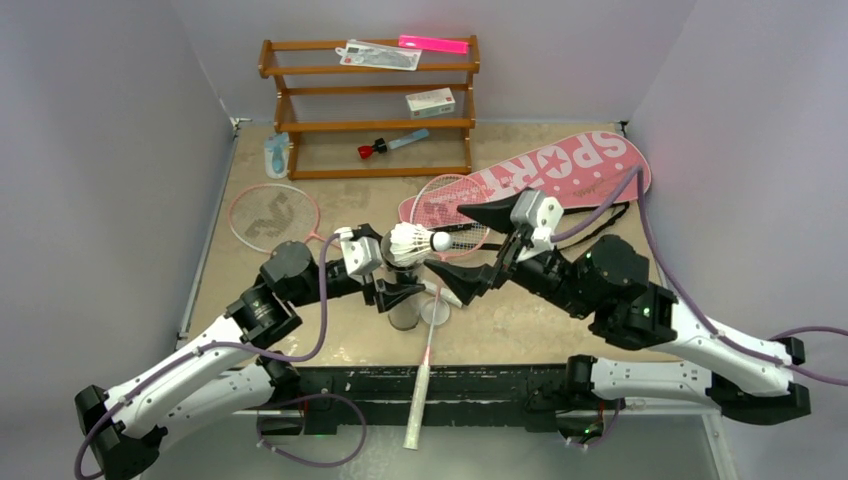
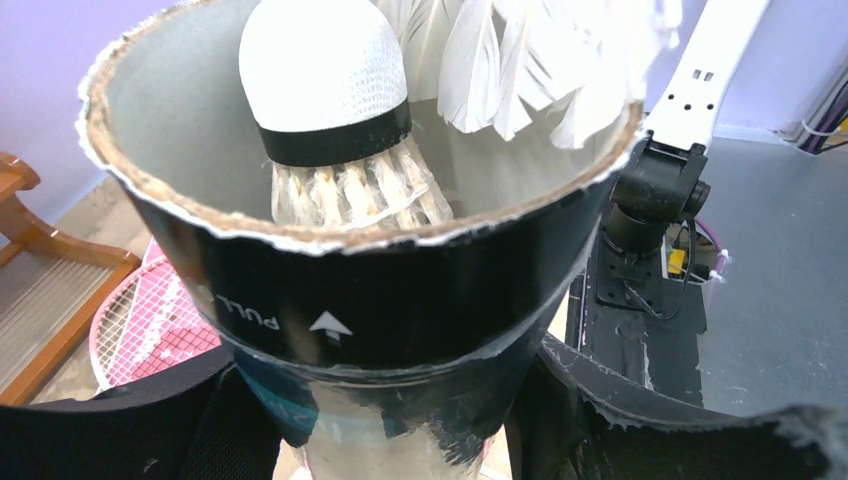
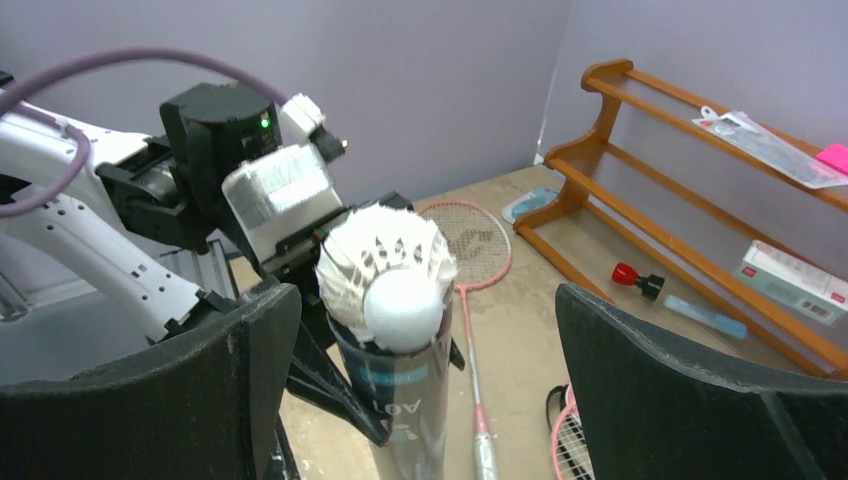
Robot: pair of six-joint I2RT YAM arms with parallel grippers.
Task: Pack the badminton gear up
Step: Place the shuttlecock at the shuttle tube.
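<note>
Next, my right gripper comes in level, takes the cork [image 1: 441,241] and turns the shuttlecock upright before pushing it in, because the shuttlecock lies tilted across the opening of the tube.
My left gripper [image 1: 395,292] is shut on the long black tube [image 1: 405,305] and holds it upright at the table's middle; in the left wrist view [image 2: 400,400] the tube [image 2: 380,300] fills the frame. A white feather shuttlecock [image 1: 410,242] lies tilted in the tube's mouth with its cork outward [image 3: 395,275] [image 2: 325,100]. My right gripper [image 1: 472,250] [image 3: 430,350] is open and empty, its fingers either side of the tube's top [image 3: 410,400]. One pink racket [image 1: 272,215] lies at the left. The other racket [image 1: 450,205] has its head on the pink SPORT bag [image 1: 565,168].
A wooden rack [image 1: 370,125] stands at the back with a white box [image 1: 430,101], a red-capped blue tool [image 1: 390,147], a pink strip [image 1: 433,44] and a plastic packet [image 1: 378,55]. A small blue-white item [image 1: 276,155] lies beside it. The second racket's handle [image 1: 418,400] overhangs the near edge.
</note>
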